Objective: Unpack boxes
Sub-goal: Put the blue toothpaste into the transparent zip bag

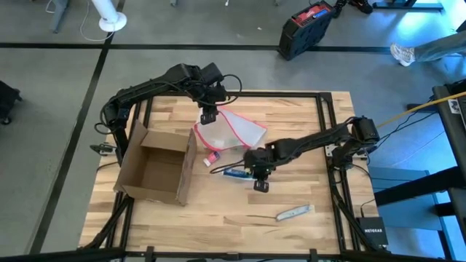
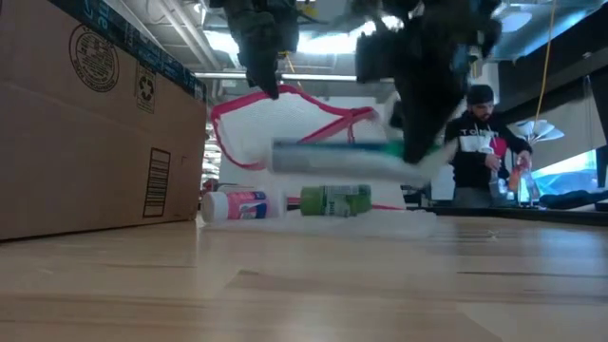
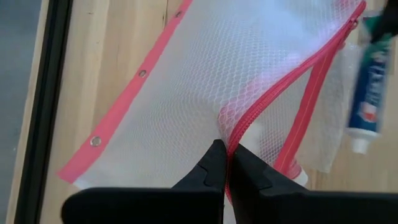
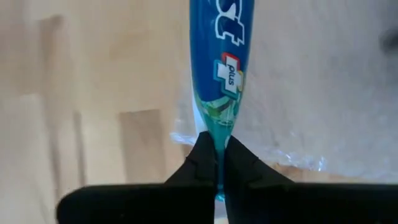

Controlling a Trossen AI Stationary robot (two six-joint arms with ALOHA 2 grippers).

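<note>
My right gripper has the blue toothpaste tube. It will let go of the tube inside the clear mesh pouch with pink edges [image 1: 231,134].
The brown cardboard box [image 1: 156,166] stands on its bottom at the table's left, top flaps open; its printed side [image 2: 85,123] fills the low view's left. Just right of it my left gripper [image 1: 208,118] is shut on a clear mesh pouch [image 1: 231,131] with pink edges. Nearer the table's middle my right gripper [image 1: 260,185] is shut on a blue toothpaste tube [image 1: 234,173]. Two small bottles, one white and pink [image 2: 237,204] and one green [image 2: 337,200], lie on the table under the pouch. My left gripper pinches the pouch's pink zipper edge [image 3: 231,134] between its two fingers, coming steeply from above. The pouch [image 2: 285,123] hangs spread out below the fingers; whether its lower end touches the table I cannot tell. My right gripper pinches the tube's flat crimped end [image 4: 219,134] between its two fingers, slanting down from above, with the tube running straight on away from the fingers. The tube [image 2: 347,157] is lifted clear of the table and lies roughly level.
A flat pale packet [image 1: 295,212] lies near the table's front right. A black and red case [image 1: 306,29] sits on the floor beyond the far edge. A person [image 2: 480,142] stands in the room behind the table. Bare wood shows at the front.
</note>
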